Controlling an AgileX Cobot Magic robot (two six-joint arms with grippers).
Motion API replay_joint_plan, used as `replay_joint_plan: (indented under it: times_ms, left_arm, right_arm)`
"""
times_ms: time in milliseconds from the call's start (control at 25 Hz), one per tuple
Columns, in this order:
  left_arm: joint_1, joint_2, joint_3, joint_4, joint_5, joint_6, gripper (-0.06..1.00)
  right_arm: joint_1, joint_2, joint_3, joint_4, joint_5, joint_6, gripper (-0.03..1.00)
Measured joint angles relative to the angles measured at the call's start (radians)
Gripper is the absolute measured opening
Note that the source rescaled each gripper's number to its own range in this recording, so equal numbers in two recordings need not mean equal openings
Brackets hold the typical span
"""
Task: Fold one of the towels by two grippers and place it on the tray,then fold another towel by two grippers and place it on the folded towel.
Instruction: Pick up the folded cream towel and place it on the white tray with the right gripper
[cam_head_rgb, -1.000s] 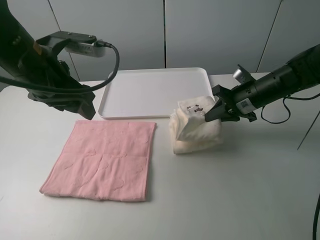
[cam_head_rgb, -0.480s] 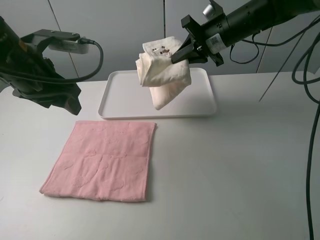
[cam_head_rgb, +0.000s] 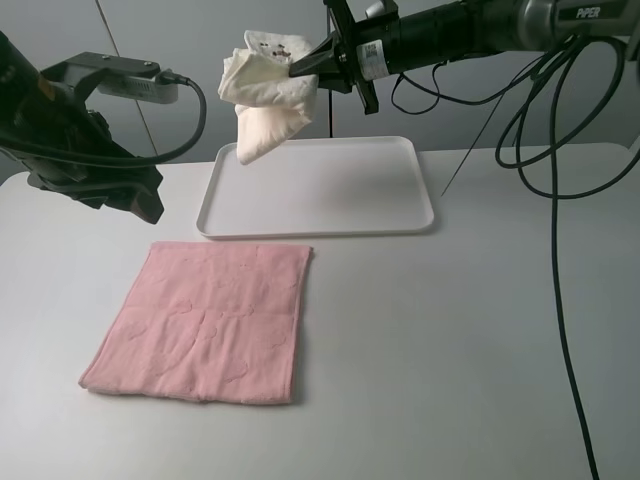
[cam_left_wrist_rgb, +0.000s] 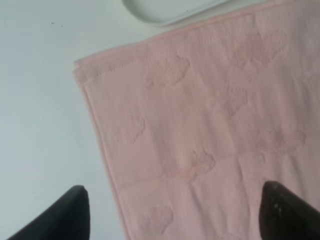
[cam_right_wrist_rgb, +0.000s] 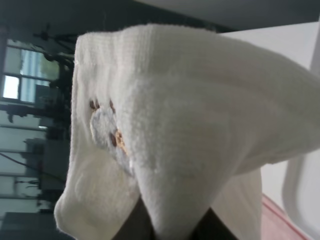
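Next, I release the folded cream towel from my right gripper on the half of the white tray nearer my left gripper (cam_head_rgb: 298, 184).
A folded cream towel (cam_head_rgb: 265, 95) hangs high in the air over the far left part of the white tray (cam_head_rgb: 330, 205). My right gripper (cam_head_rgb: 308, 68) is shut on it; the towel (cam_right_wrist_rgb: 165, 140) fills the right wrist view and hides the fingertips. A pink towel (cam_head_rgb: 208, 318) lies flat and folded over on the table in front of the tray, also in the left wrist view (cam_left_wrist_rgb: 210, 130). My left gripper (cam_left_wrist_rgb: 172, 212) is open and empty, held above the pink towel's far left corner, with its dark fingertips (cam_left_wrist_rgb: 60, 215) wide apart.
The white table (cam_head_rgb: 470, 350) stretches to the right and front of the pink towel. Black cables (cam_head_rgb: 560, 180) hang down from the right arm at the right side. Grey wall panels stand behind the tray.
My right gripper has lifted the cream towel off the table beside the tray and swung it up and to the left, over the tray. My left arm has drawn back slightly to the left.
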Motion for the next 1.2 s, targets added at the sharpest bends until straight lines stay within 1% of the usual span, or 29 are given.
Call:
replay_joint_plan:
  times_ms: [80,120,240,360,560,680,800,840,880,920,1000,1040,1080,1120,1200]
  left_arm:
    - [0.0,0.0,0.0,0.0,0.0,0.0,0.94]
    - [0.0,0.0,0.0,0.0,0.0,0.0,0.94]
    - [0.0,0.0,0.0,0.0,-0.002,-0.002,0.94]
    - [0.0,0.0,0.0,0.0,-0.002,-0.002,0.94]
    - [0.0,0.0,0.0,0.0,-0.003,-0.002,0.94]
    - [0.0,0.0,0.0,0.0,-0.003,-0.002,0.94]
    - [0.0,0.0,0.0,0.0,-0.003,-0.002,0.94]
    - [0.0,0.0,0.0,0.0,-0.003,-0.002,0.94]
    - [0.0,0.0,0.0,0.0,-0.003,-0.002,0.94]
    - [0.0,0.0,0.0,0.0,-0.003,-0.002,0.94]
    - [0.0,0.0,0.0,0.0,-0.003,-0.002,0.94]
    - [0.0,0.0,0.0,0.0,-0.003,-0.002,0.94]
    - [0.0,0.0,0.0,0.0,-0.003,-0.002,0.94]
    - [0.0,0.0,0.0,0.0,-0.003,-0.002,0.94]
    - [0.0,0.0,0.0,0.0,-0.003,0.001,0.94]
  right_arm:
    - [0.002,0.035,-0.018,0.07,0.002,-0.007,0.09]
    - [0.002,0.051,-0.022,0.086,0.002,-0.01,0.09]
    - [0.002,0.09,-0.024,0.091,-0.002,-0.022,0.09]
    - [0.002,0.144,-0.029,0.045,-0.022,-0.029,0.09]
    - [0.002,0.227,-0.029,-0.083,-0.097,-0.045,0.09]
    - [0.002,0.232,-0.029,-0.174,-0.156,-0.047,0.09]
    - [0.002,0.232,-0.03,-0.225,-0.193,-0.047,0.09]
    - [0.002,0.232,-0.03,-0.243,-0.2,-0.042,0.11]
    - [0.002,0.232,-0.03,-0.26,-0.208,-0.034,0.15]
    - [0.002,0.232,-0.03,-0.271,-0.213,-0.03,0.24]
    - [0.002,0.232,-0.03,-0.287,-0.217,-0.021,0.48]
    - [0.002,0.232,-0.03,-0.289,-0.215,-0.021,0.63]
    - [0.002,0.232,-0.03,-0.289,-0.207,-0.021,0.75]
    - [0.002,0.23,-0.03,-0.292,-0.198,-0.021,0.84]
    - [0.002,0.22,-0.03,-0.316,-0.182,-0.021,0.91]
